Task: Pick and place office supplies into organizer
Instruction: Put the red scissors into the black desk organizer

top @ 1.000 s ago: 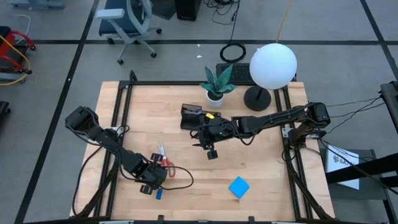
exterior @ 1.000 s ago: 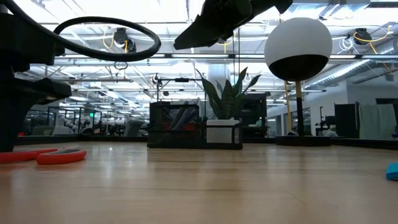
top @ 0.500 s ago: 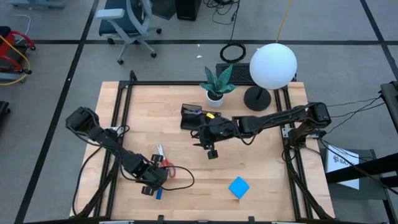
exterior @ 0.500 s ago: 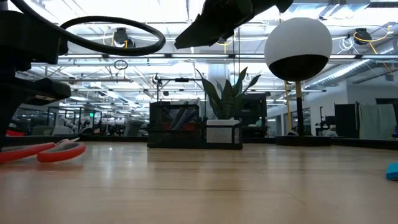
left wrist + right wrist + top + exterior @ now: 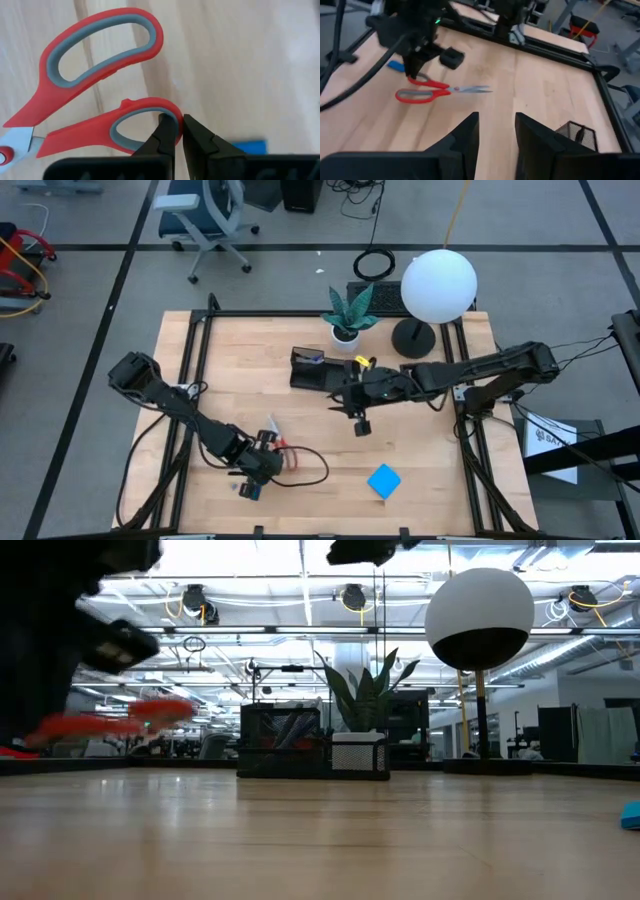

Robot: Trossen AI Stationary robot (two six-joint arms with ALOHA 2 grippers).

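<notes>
My left gripper needs to lift the red-handled scissors, now hanging above the tabletop, higher and bring them toward my right gripper, which is open and empty.
The red-handled scissors (image 5: 281, 448) hang in the air under my left gripper (image 5: 262, 465), which is shut on one handle loop. In the low view the scissors (image 5: 110, 720) float well above the tabletop. The small blue eraser (image 5: 253, 492) lies on the wood beside that gripper. The bright blue pad (image 5: 384, 480) lies flat near the table's near edge. The black organizer (image 5: 315, 370) stands at the far middle. My right gripper (image 5: 362, 425) hovers open above the table's centre, touching nothing. My left gripper (image 5: 180, 120) pinches the rim of the smaller handle loop (image 5: 172, 107) at its rounded end. One finger (image 5: 167, 131) is inside the loop and the other outside. The fingers come from above, pointing down. The scissors (image 5: 435, 90) are lifted clear and lie roughly level.
A white plant pot (image 5: 347, 335) and a lamp with a white globe (image 5: 439, 285) stand at the far edge beside the organizer (image 5: 283, 740). A black frame borders the table (image 5: 190, 370). Bare wood lies between the organizer and the blue pad (image 5: 631, 814).
My left gripper has risen and shifted toward the table's right, taking the scissors from lying on the wood to hanging clear above it. My right arm has moved toward the right edge, away from the organizer.
</notes>
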